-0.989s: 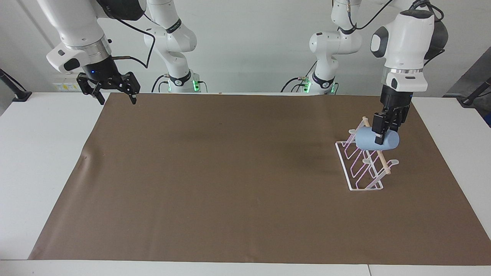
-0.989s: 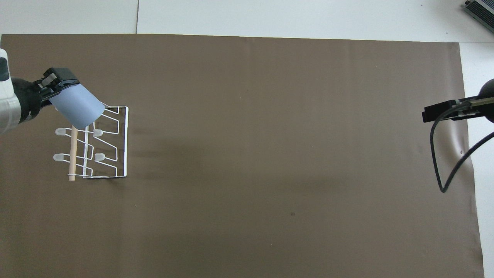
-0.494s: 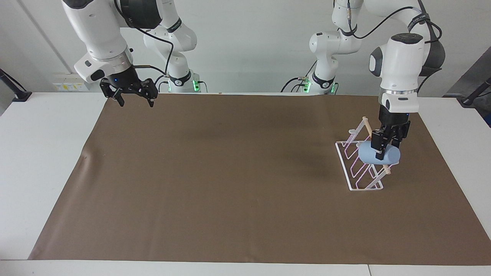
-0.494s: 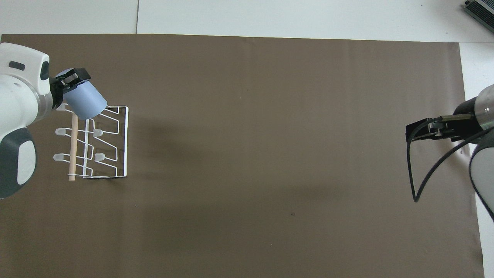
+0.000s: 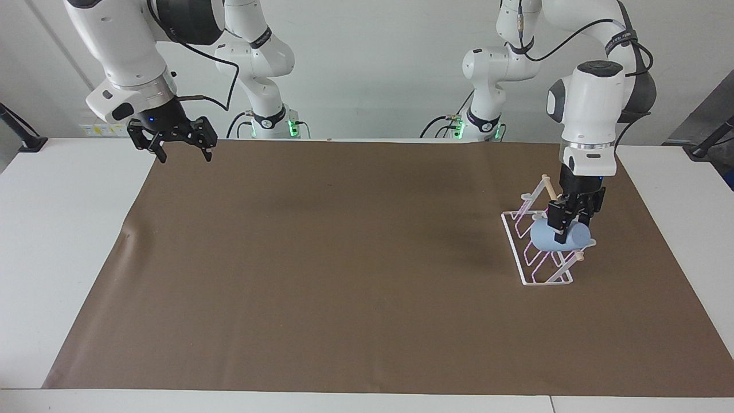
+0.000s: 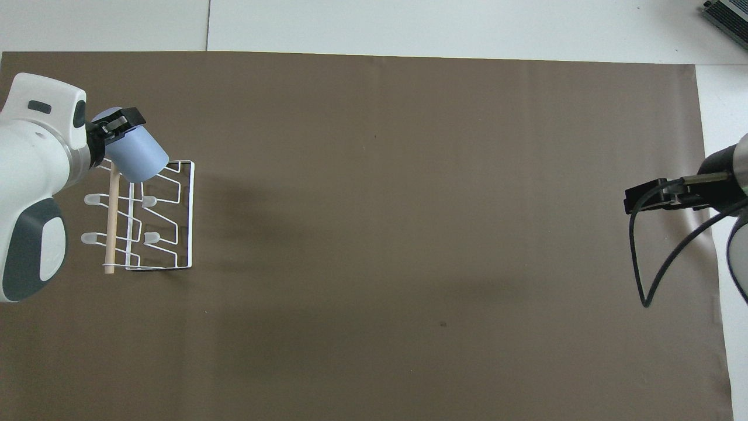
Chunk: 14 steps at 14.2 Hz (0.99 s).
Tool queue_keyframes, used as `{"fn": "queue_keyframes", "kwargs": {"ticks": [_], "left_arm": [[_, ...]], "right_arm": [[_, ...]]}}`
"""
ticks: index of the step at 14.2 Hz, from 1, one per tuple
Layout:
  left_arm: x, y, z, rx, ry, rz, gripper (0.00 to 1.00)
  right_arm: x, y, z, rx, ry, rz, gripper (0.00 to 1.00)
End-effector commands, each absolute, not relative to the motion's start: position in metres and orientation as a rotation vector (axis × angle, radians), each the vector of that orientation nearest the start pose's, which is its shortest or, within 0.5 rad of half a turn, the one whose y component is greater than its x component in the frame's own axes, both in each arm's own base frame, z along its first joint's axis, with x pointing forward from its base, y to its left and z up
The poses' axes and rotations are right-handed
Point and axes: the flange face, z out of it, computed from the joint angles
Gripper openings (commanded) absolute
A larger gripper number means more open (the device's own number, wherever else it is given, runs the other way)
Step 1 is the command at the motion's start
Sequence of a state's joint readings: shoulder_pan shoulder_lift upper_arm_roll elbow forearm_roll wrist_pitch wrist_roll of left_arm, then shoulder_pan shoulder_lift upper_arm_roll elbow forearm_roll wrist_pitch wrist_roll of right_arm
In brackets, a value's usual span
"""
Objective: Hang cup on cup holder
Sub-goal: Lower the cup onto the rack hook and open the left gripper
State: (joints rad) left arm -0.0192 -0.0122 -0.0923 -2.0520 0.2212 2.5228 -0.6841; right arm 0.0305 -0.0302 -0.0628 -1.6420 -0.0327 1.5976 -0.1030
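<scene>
My left gripper has the light-blue cup to hang. The cup is still a little too high to release. I need to lower it further, then let go of it on the cup holder's end peg (image 6: 163, 171), beyond the wooden dowel.
The light-blue cup (image 5: 550, 238) lies tilted on its side in my left gripper (image 5: 565, 222), which is shut on it. The cup rests low against the prongs of the white wire cup holder (image 5: 536, 265), at the holder's end farther from the robots and just beside its wooden dowel. In the overhead view the cup (image 6: 139, 156) covers that end of the cup holder (image 6: 169, 234), with the left gripper (image 6: 114, 124) at the cup's base. My right gripper (image 5: 182, 150) is open and empty, up over the brown mat's corner near its own base; it also shows in the overhead view (image 6: 643, 197).
A brown mat (image 5: 344, 258) covers most of the white table (image 5: 63, 229). The cup holder stands on the mat toward the left arm's end. A black cable (image 6: 648, 275) hangs from the right arm.
My left gripper has come down with the cup, from above the holder to low against its prongs. My right gripper swung toward the table's middle, then partly back.
</scene>
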Motion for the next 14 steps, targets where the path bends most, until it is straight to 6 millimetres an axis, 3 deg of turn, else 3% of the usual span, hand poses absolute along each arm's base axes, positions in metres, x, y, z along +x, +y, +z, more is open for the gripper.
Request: {"fn": "queue_keyframes", "kwargs": {"ticks": [1,2,9,10,11,12,14], "left_arm": [[0.577,-0.064,0.492,-2.989,-0.612,-0.845,0.00],[0.577,-0.064,0.491,-2.990,-0.615,-0.843,0.00],[0.573,-0.064,0.470,-3.003,-0.602,-0.855,0.00],[0.573,-0.064,0.470,-3.002,-0.603,-0.850,0.06],[0.573,-0.064,0.469,-3.002,-0.601,-0.843,0.47],[0.573,-0.064,0.470,-3.002,-0.599,-0.845,0.99],[0.576,-0.064,0.475,-3.000,-0.592,-0.853,1.00]], "right_arm": [[0.541,-0.018,0.610,-3.170,-0.093,-0.002,1.00],[0.541,-0.017,0.611,-3.169,-0.030,-0.006,1.00],[0.541,-0.019,0.611,-3.169,-0.020,-0.013,1.00],[0.541,-0.019,0.611,-3.169,-0.020,-0.013,1.00],[0.541,-0.019,0.611,-3.169,-0.017,-0.013,1.00],[0.542,-0.019,0.610,-3.170,-0.015,-0.011,1.00],[0.542,-0.019,0.610,-3.169,-0.012,-0.011,1.00]]}}
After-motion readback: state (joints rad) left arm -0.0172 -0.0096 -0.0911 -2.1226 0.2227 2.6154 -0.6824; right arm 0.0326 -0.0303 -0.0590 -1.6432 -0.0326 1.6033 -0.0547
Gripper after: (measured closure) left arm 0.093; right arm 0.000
